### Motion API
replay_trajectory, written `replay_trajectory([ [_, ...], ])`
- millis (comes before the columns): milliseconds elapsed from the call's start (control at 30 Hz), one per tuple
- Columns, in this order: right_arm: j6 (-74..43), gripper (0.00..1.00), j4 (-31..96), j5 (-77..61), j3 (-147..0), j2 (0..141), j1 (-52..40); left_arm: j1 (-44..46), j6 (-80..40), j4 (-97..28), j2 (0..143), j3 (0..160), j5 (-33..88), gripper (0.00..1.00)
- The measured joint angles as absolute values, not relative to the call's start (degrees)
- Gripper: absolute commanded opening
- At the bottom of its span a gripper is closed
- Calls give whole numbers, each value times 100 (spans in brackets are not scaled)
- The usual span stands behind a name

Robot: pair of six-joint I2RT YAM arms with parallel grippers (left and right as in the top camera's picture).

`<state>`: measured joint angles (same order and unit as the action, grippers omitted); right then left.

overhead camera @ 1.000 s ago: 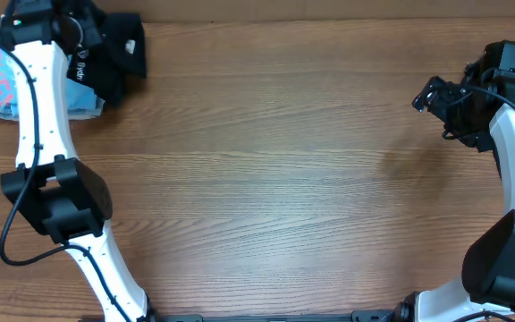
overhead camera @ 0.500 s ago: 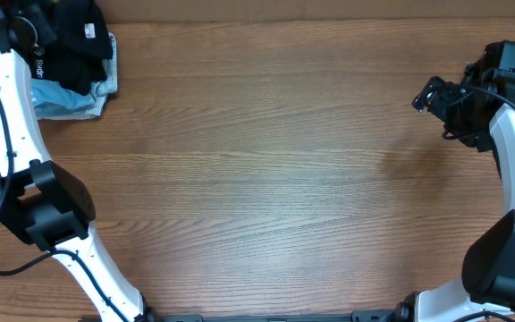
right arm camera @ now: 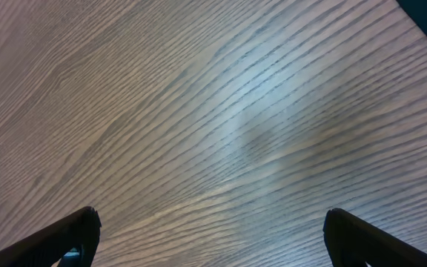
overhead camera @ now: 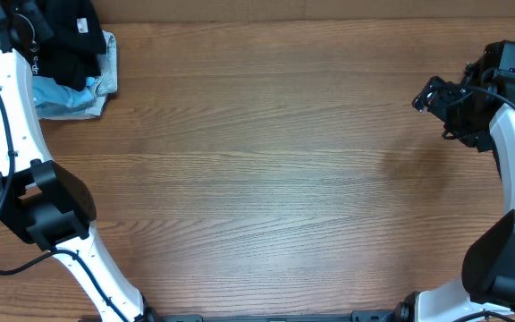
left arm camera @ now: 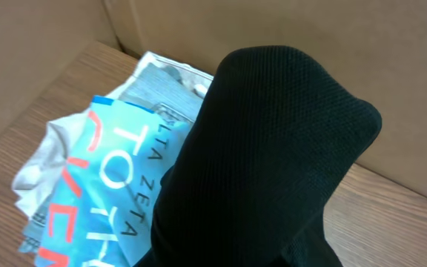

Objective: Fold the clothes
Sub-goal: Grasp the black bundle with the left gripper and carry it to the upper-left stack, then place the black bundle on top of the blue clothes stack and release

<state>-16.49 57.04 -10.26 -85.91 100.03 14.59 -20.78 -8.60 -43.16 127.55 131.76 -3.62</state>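
My left gripper has the bunched black T-shirt. I need to let go of it with that gripper on top of the crumpled light blue and white garment (overhead camera: 50, 46).
A bunched black T-shirt (overhead camera: 65, 40) hangs at the table's far left corner. My left gripper (overhead camera: 23, 20) is shut on it. In the left wrist view the black fabric (left arm camera: 273, 148) rises in a hump in front of the camera and hides the fingers completely. Under and beside it lies a crumpled light blue and white garment (overhead camera: 68, 97) with printed letters (left arm camera: 102, 170). My right gripper (overhead camera: 427, 94) stands wide open at the right side, far from the clothes. Its two fingertips frame bare wood in the right wrist view (right arm camera: 212, 226) and hold nothing.
A brown cardboard wall (left arm camera: 50, 44) stands behind the clothes along the table's far edge. The wooden table (overhead camera: 266, 179) stretches between the two arms. The left arm's base link (overhead camera: 47, 201) stands near the left edge.
The left arm has swung left towards the corner, carrying the black T-shirt with it and uncovering more of the blue garment. The right arm has not moved.
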Motion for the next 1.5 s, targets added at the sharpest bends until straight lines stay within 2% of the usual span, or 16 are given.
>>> replay_trajectory([
  [433,-1647,100,5701,-1024,-8591,10003,1457,-2327,-685,-4032,13246,13207,-746,6],
  [767,-1647,100,5704,-1024,-8591,10003,1459,-2578,-502,-3264,13686,13207,-779,12],
  [800,-1649,100,5706,-1026,-8591,10003,1457,-2591,-443,-3205,13703,13207,-777,17],
  [833,-1647,100,5704,-1024,-8591,10003,1457,-2602,-401,-3175,13721,13207,-777,41],
  [900,-1649,100,5704,-1024,-8591,10003,1457,-2624,-344,-3168,13747,13207,-784,98],
  [933,-1647,100,5706,-1024,-8591,10003,1459,-2633,-316,-3168,13769,13207,-803,100],
  [1367,-1649,100,5706,-1026,-8591,10003,1459,-2742,-303,-3216,13856,13214,-1013,100],
  [1433,-1647,100,5704,-1026,-8591,10003,1459,-2700,-360,-3175,13854,13216,-1017,93],
  [1500,-1649,100,5704,-1024,-8591,10003,1459,-2639,-486,-3098,13847,13216,-1013,76],
])
